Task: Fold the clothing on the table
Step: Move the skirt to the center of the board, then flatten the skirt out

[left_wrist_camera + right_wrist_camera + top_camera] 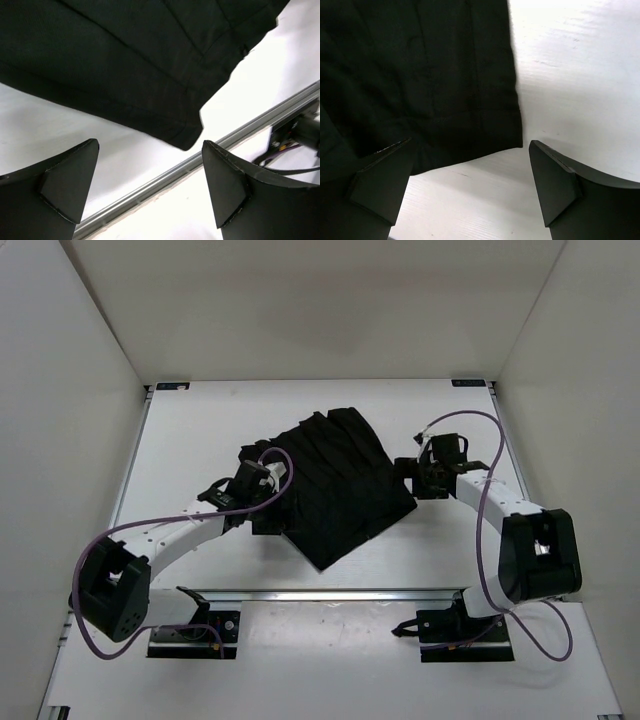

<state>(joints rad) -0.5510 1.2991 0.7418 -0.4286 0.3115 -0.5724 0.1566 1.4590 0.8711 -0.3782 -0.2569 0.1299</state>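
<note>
The robot's right gripper should come in from the corner and close on the middle of the near hem (369,537) of the black clothing.
The clothing (335,485) is a black pleated garment lying folded in the middle of the white table (200,430). My left gripper (266,518) sits at its left edge, open and holding nothing. In the left wrist view the clothing (125,65) fills the top, its corner at the fingertips of the open left gripper (150,172), and bare table and the silver rail show between the fingers (65,185). My right gripper (408,473) is at the garment's right corner, also open. In the right wrist view the clothing (420,75) ends just ahead of the right gripper (470,177), its left finger (380,185) over the fabric's hem.
A silver rail (330,594) runs along the near side of the table, seen again as the rail (200,160) in the left wrist view. White enclosure walls (70,360) stand on the left, right and back. Purple cables (485,510) loop off both arms.
</note>
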